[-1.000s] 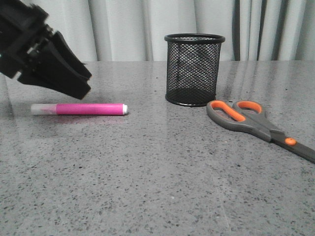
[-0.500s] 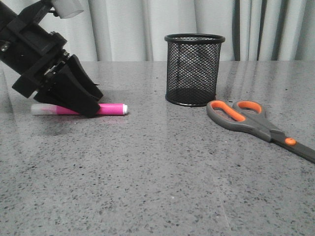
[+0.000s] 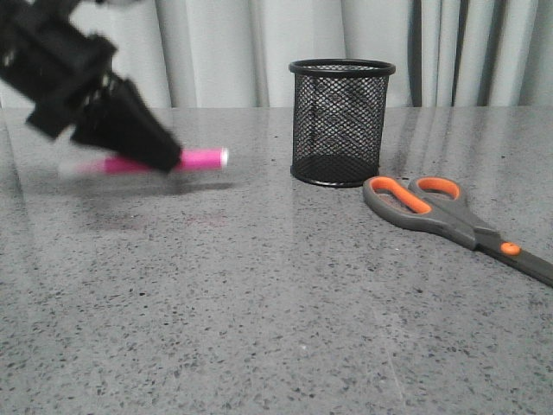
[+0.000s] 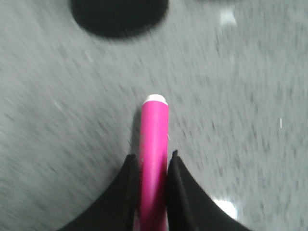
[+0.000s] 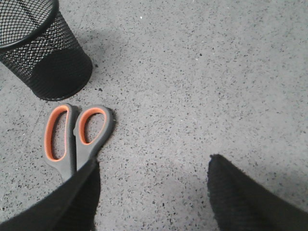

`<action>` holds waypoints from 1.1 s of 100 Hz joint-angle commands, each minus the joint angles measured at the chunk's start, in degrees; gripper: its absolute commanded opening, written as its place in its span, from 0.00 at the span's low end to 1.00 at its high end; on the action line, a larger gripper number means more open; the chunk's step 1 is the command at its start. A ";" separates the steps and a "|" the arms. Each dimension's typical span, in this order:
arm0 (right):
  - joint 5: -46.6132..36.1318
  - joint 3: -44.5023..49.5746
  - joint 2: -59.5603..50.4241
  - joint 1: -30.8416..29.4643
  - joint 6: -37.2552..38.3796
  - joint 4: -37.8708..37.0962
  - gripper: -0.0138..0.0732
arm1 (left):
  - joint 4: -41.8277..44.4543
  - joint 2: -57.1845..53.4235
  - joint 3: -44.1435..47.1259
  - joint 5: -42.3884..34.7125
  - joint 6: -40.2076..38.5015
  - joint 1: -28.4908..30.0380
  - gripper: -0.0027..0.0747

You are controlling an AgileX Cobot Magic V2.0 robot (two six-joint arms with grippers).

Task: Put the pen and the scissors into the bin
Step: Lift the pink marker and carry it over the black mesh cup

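My left gripper has the pink pen. It will let go of the pen inside the black mesh bin (image 3: 346, 102), leaning on the bin's rim nearest the scissors.
My left gripper (image 3: 164, 158) is shut on the pink pen (image 3: 204, 158) and holds it level, lifted off the table, left of the bin. In the left wrist view the pen (image 4: 154, 139) sticks out between the two black fingers (image 4: 126, 192), its white end toward the blurred bin (image 4: 118, 17). The black mesh bin (image 3: 340, 121) stands upright at the table's middle back. The scissors (image 3: 449, 216) lie flat to its right, closed, handles toward the bin. In the right wrist view the scissors (image 5: 74, 134) lie by the bin (image 5: 41, 53); my right gripper (image 5: 151, 192) is open and empty above bare table.
The grey speckled table (image 3: 276, 320) runs across the whole front view. A pale curtain (image 3: 242, 43) hangs behind it.
My left gripper came down onto the pen, closed on it, and has lifted it off the table. The scissors and bin have not moved.
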 commanded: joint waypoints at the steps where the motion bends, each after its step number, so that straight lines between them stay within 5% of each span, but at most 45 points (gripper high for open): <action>1: -3.46 -1.99 0.12 -0.17 -0.70 1.15 0.66 | -12.24 -5.77 -3.56 1.36 -1.02 -0.41 0.01; 21: -3.46 -1.99 0.12 -0.17 -0.70 1.15 0.66 | -32.54 -6.51 -7.94 -3.02 -0.64 -4.62 0.01; 36: -3.46 -1.99 0.12 -0.17 -0.70 1.15 0.66 | -34.22 -4.48 -11.72 -14.10 -0.13 -13.12 0.01; 52: -3.46 -1.99 0.12 -0.17 -0.70 1.15 0.66 | -37.59 0.73 -17.37 -17.82 1.21 -18.95 0.01; 110: -2.76 -1.99 0.12 -0.17 -0.70 1.15 0.66 | -37.98 8.64 -21.54 -17.74 1.21 -20.84 0.05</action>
